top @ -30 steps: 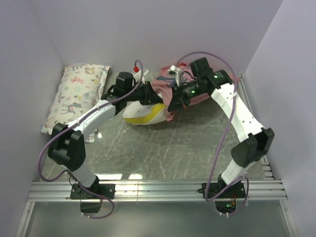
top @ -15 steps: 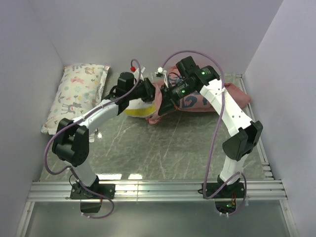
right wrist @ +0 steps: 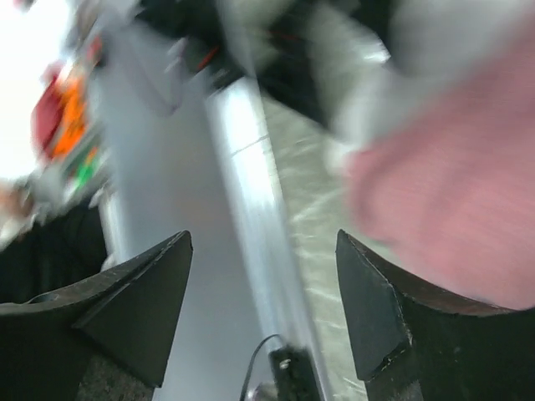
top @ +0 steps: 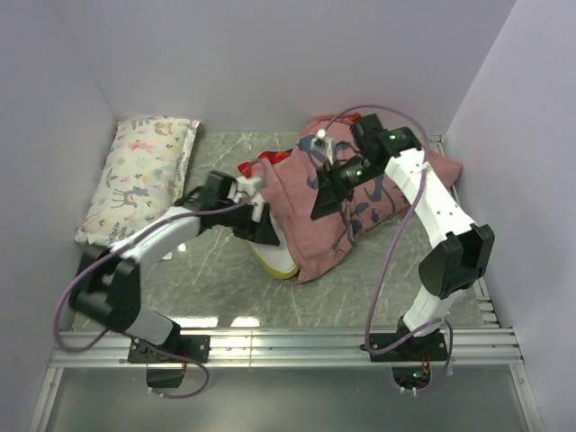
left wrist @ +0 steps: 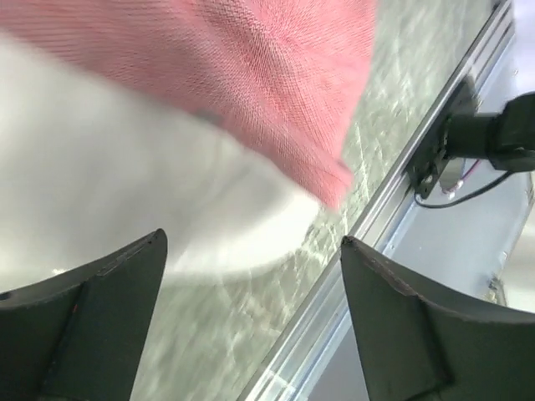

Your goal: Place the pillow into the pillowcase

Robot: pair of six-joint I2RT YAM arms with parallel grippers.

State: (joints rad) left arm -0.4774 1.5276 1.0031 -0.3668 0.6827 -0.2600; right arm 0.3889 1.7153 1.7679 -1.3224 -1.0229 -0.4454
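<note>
I will grab the white pillow with the yellow side next with my left gripper around the middle of its uncovered long edge (top: 253, 244), facing the animal-print pillow.
The pillowcase (top: 346, 202) lies in a heap in the middle of the table, dull pink side up, with a bit of red at its back edge. Under its left edge the white-and-yellow pillow (top: 274, 261) pokes out, mostly covered. My left gripper (top: 266, 231) is at the pillow's left end, open and holding nothing. In the left wrist view the pink pillowcase (left wrist: 251, 75) overlaps the pale pillow (left wrist: 125, 192) just beyond the gripper (left wrist: 251, 242). My right gripper (top: 317, 209) hangs above the pillowcase, open. In the blurred right wrist view the gripper (right wrist: 263, 238) is empty, with the pillowcase (right wrist: 451, 209) to its right.
A white animal-print pillow (top: 144, 175) lies along the left wall. An aluminium rail (top: 288, 342) runs along the table's near edge. Lilac walls close in the left, back and right sides.
Both grippers have opened and let go of the fabric. The pillow and pillowcase have shifted from the back toward the near middle, and the pink case now covers most of the pillow.
</note>
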